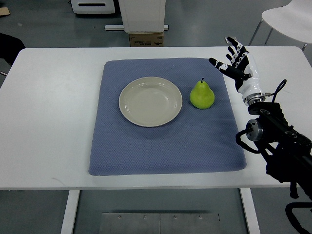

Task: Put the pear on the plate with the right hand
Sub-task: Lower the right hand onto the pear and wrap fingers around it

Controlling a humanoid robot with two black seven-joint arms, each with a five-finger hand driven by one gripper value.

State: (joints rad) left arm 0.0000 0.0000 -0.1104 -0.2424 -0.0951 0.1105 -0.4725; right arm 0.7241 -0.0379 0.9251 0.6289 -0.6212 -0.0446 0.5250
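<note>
My right gripper should close around the wide body (203, 99) of the green pear, under the pear's stem, so it can carry the pear to the plate.
A green pear (202, 95) stands upright on the blue cloth, just right of a cream plate (150, 101) that holds nothing. My right hand (235, 59) is up at the cloth's far right corner, a short way right of and beyond the pear. Its fingers are spread and hold nothing. The black forearm runs down to the picture's right edge. The left arm does not show.
A blue cloth (161, 146) covers the middle of the white table (48, 122). Behind the table stand a cardboard box (146, 39) and a white chair (287, 19) at the top right.
</note>
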